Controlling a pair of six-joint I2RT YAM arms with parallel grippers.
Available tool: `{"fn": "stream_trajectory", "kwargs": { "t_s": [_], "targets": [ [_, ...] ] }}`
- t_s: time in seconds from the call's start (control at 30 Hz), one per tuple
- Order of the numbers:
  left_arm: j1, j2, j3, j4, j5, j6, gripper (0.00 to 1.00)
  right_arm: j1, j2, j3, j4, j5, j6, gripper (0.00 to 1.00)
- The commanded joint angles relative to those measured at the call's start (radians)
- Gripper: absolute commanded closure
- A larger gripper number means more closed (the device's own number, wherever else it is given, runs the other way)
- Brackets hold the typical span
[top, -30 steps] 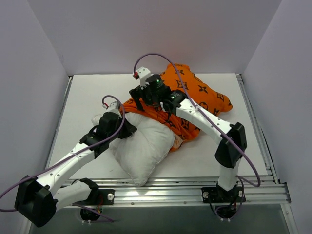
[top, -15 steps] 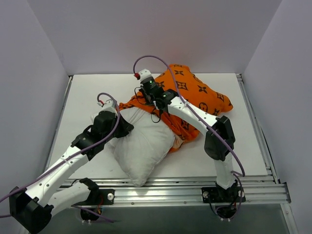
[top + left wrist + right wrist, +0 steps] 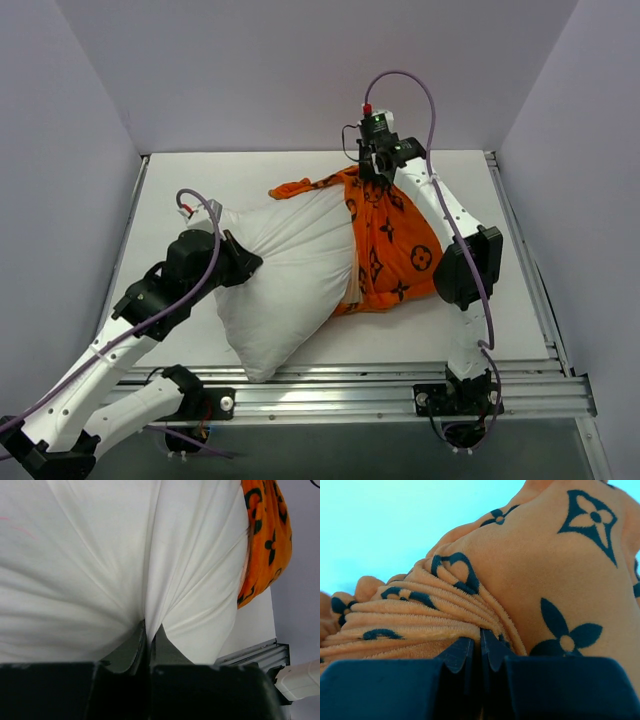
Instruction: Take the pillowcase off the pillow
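Next, I take the pillow [image 3: 335, 275] beside the pillowcase's opening with my left gripper, as it pinches the pillow far from that opening, while my right gripper will let go of the bunched pillowcase.
The white pillow [image 3: 285, 275] lies across the middle of the table, its right end still inside the orange pillowcase [image 3: 400, 250] with black flower motifs. My left gripper [image 3: 243, 263] is shut on a pinched fold of the pillow's left end; in the left wrist view white fabric [image 3: 125, 555] runs down between the closed jaws [image 3: 148, 636], with the pillowcase [image 3: 262, 535] at the top right. My right gripper [image 3: 363, 178] is at the back, shut on the bunched upper edge of the pillowcase [image 3: 530, 575], which gathers into pleats at the jaws [image 3: 480, 647].
An aluminium rail [image 3: 400, 390] runs along the near edge and another [image 3: 522, 250] along the right side. Grey walls close in the left, back and right. A strip of orange hem [image 3: 298, 187] trails over the pillow's back edge.
My right gripper has shut on the pillowcase and swung to the back right, dragging it off more of the pillow. The left arm has drawn back left with the pillow.
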Motion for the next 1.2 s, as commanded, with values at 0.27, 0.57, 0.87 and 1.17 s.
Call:
{"fn": "stream_trajectory", "kwargs": {
  "t_s": [0.27, 0.57, 0.87, 1.17],
  "targets": [
    [0.014, -0.021, 0.114, -0.346, -0.221, 0.090, 0.98, -0.184, -0.106, -0.115, 0.250, -0.155, -0.056, 1.00],
    [0.192, 0.258, 0.229, -0.152, -0.199, 0.168, 0.97, -0.032, -0.376, -0.350, 0.349, -0.272, 0.017, 0.49],
    [0.085, 0.223, 0.378, -0.138, 0.013, 0.426, 0.06, -0.032, -0.743, -0.785, 0.336, -0.083, 0.134, 0.32],
    [-0.341, 0.281, 0.251, -0.075, -0.156, 0.644, 0.06, -0.029, -0.741, -0.997, 0.470, -0.287, 0.153, 0.26]
  ]
}}
